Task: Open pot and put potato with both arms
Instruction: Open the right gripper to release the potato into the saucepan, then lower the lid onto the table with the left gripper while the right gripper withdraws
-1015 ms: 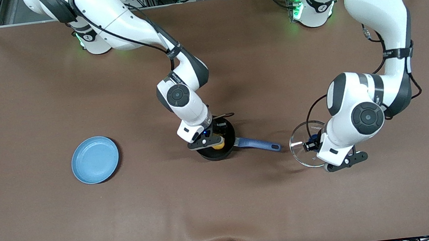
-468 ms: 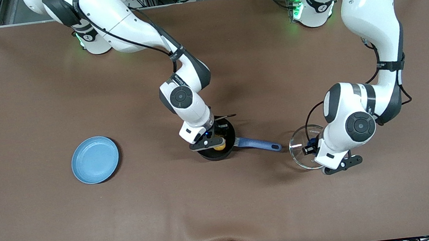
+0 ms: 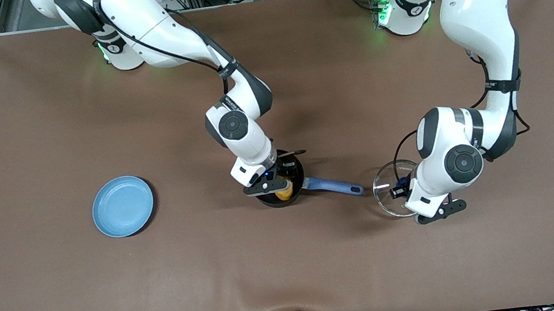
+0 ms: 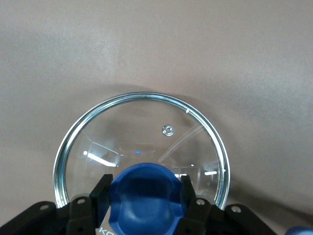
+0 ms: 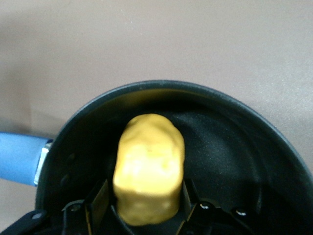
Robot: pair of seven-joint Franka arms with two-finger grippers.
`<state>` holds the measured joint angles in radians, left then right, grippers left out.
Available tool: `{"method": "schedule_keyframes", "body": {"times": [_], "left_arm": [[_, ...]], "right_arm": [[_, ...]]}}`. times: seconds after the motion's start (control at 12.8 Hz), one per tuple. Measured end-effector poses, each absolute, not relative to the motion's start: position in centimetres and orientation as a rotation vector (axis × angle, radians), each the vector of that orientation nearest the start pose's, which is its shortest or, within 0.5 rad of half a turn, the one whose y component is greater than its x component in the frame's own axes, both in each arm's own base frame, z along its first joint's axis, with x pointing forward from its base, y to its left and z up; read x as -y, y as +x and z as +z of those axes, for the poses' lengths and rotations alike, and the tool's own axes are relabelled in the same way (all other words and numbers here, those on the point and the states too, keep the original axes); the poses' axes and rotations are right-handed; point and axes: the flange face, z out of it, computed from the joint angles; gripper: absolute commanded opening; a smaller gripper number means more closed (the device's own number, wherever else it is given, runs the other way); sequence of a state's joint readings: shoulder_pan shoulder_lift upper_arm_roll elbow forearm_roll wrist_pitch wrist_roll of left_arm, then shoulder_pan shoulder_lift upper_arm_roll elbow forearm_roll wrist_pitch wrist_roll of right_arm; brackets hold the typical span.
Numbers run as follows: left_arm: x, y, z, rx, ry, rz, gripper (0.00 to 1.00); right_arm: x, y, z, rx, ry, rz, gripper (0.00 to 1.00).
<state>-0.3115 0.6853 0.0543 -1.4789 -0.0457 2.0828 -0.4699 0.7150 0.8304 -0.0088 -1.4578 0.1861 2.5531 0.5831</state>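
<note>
The robot's left gripper needs to release the glass lid on the bare brown table [image 3: 424,176], well beyond the end of the blue handle.
The black pot [image 3: 295,170] stands mid-table without its lid, its blue handle [image 3: 335,186] pointing toward the left arm's end. The yellow potato [image 3: 284,192] stands inside the pot [image 5: 230,147]. My right gripper [image 3: 275,184] reaches down into the pot. Its fingers flank the potato [image 5: 149,166], slightly parted, with a thin gap on one side. My left gripper [image 3: 401,185] is shut on the blue knob [image 4: 144,200] of the glass lid [image 3: 389,190]. It holds the lid [image 4: 142,132] flat and low over the table, just past the handle's end.
A flat light-blue plate [image 3: 122,206] lies toward the right arm's end of the table. The brown table cover [image 3: 290,269] has a raised fold near the front edge.
The right gripper's fingers have eased off the potato, which now sits lower and tilted in the pot. The left arm's wrist has come down with the lid still held.
</note>
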Motion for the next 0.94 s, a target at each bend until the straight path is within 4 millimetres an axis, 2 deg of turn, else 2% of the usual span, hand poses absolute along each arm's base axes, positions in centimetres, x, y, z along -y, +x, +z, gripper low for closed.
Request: {"method": "schedule_keyframes", "body": {"times": [0.23, 0.47, 0.7, 0.94], "left_arm": [[18.7, 67.8, 25.7, 0.353, -3.096, 0.119, 0.00], [18.6, 67.2, 24.2, 0.349, -3.094, 0.129, 0.00], [17.1, 67.1, 23.1, 0.321, -3.098, 0.133, 0.00], [15.8, 67.1, 22.8, 0.305, -3.107, 0.129, 0.00]], "right_arm": [[-48.1, 57.5, 22.4, -0.028, -2.875, -0.228, 0.71], [-47.4, 58.2, 23.8, -0.039, -2.902, -0.180, 0.74], [-45.5, 59.3, 28.2, -0.058, -2.932, -0.109, 0.77], [-41.4, 60.7, 34.5, -0.078, -2.956, -0.045, 0.86]]}}
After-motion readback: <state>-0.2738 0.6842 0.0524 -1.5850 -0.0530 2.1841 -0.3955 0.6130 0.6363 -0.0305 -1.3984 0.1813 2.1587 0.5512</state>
